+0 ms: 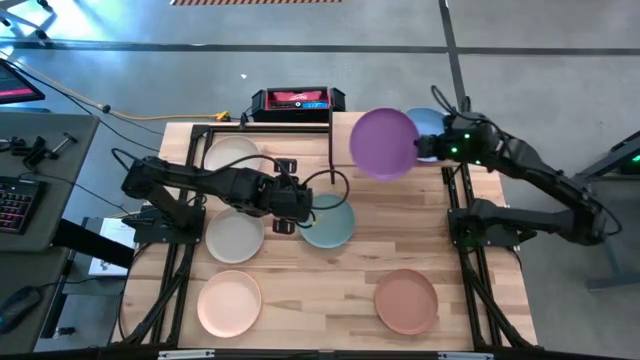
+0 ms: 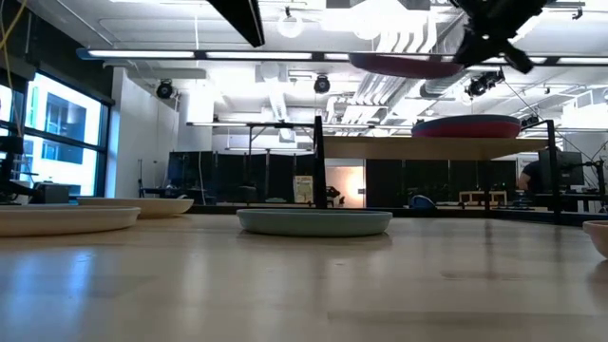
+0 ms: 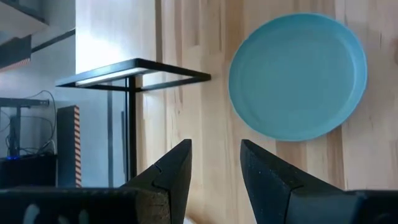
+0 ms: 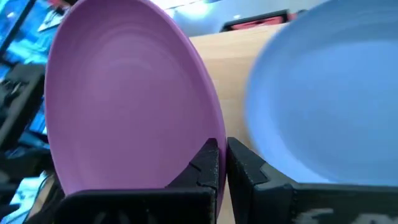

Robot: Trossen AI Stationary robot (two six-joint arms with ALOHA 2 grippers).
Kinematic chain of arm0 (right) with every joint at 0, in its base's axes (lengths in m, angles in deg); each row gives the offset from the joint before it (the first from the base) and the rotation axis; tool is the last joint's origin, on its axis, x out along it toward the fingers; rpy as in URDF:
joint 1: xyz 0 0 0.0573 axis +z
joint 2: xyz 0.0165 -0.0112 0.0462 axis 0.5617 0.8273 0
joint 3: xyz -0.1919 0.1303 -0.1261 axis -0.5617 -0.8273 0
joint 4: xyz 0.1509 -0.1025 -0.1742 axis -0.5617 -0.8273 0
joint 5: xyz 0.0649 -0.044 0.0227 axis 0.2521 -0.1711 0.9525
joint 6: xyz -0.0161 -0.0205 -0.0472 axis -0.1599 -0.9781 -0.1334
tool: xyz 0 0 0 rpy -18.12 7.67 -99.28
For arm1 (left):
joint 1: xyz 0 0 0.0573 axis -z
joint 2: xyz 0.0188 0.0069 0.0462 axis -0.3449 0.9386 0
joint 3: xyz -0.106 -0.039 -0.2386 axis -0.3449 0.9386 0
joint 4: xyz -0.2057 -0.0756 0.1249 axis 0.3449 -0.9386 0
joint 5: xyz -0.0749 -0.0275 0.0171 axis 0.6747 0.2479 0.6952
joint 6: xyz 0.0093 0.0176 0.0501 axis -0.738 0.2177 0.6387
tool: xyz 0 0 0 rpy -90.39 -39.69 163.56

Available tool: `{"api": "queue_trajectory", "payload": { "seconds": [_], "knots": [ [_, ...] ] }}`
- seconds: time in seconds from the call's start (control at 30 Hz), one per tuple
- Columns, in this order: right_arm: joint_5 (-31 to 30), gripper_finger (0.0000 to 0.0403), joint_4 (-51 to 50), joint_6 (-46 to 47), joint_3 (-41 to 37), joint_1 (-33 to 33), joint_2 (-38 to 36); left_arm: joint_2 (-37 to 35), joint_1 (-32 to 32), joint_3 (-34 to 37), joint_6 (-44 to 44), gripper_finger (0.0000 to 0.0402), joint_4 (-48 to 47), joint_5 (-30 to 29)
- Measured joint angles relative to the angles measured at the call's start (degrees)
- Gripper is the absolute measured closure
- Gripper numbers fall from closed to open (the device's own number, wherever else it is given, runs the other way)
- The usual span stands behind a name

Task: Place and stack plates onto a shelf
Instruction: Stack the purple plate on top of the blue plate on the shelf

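The purple plate will be stacked on top of the blue plate (image 1: 424,134) (image 4: 345,93) on the shelf as my right gripper lets go of it.
My right gripper (image 1: 428,148) is shut on the purple plate (image 1: 385,143), held in the air over the shelf (image 2: 399,148). A blue plate (image 1: 430,122) lies on the shelf beside it. In the low view a magenta-looking plate (image 2: 465,127) shows there. My left gripper (image 1: 285,197) is open and empty just left of the teal plate (image 1: 328,222), which lies flat on the table ahead of its fingers in the left wrist view (image 3: 297,76). The cream (image 1: 232,153), grey-beige (image 1: 235,237), peach-pink (image 1: 229,303) and terracotta (image 1: 406,300) plates lie flat on the table. My right gripper pinches the purple plate's rim (image 4: 214,186) between its two fingers, on the plate's right side, coming about level from the table's right. The plate is lifted clear above the shelf, its hollow face up, near level (image 2: 404,65).
The shelf's black posts (image 1: 330,140) stand near the table's far middle. A black and red box (image 1: 297,100) sits behind the far edge. A desk with a keyboard (image 1: 15,205) stands to the left. Bare tabletop shows between the peach-pink and terracotta plates (image 1: 320,300).
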State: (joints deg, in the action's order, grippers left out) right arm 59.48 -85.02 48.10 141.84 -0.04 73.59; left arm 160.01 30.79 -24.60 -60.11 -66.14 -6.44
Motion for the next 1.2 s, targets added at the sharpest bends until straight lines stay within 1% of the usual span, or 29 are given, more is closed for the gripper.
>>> {"api": "queue_trajectory", "payload": {
  "seconds": [0.27,0.43,0.53,0.77,0.97,1.2],
  "knots": [
    [0.01,0.0403,-8.42,0.02,0.0,-8.28,-3.95,-0.05,0.0,0.0,-3.05,0.0275,-2.9,0.02],
    [0.09,0.0403,-9.83,0.02,0.0,-13.37,-5.17,-0.05,0.0,0.0,-5.92,0.0275,-6.23,-0.02],
    [1.61,0.0403,-9.89,0.5,0.0,-16.35,-5.44,-0.05,-0.15,0.0,-6.99,0.0275,-9.34,-0.41],
    [2.0,0.0403,-13.48,5.34,0.0,-21.9,-5.49,-0.68,-0.65,0.0,-7.04,0.0275,-16.42,-5.9],
    [3.9,0.0403,-13.62,9.28,0.0,-24.44,-5.95,-4.32,-2.23,0.13,-7.03,0.0275,-19.26,-5.81],
    [3.87,0.0403,-15.31,12.1,0.0,-26.83,-5.66,-10.71,-4.46,0.08,-6.49,0.0275,-18.09,-5.88]
  ]
}}
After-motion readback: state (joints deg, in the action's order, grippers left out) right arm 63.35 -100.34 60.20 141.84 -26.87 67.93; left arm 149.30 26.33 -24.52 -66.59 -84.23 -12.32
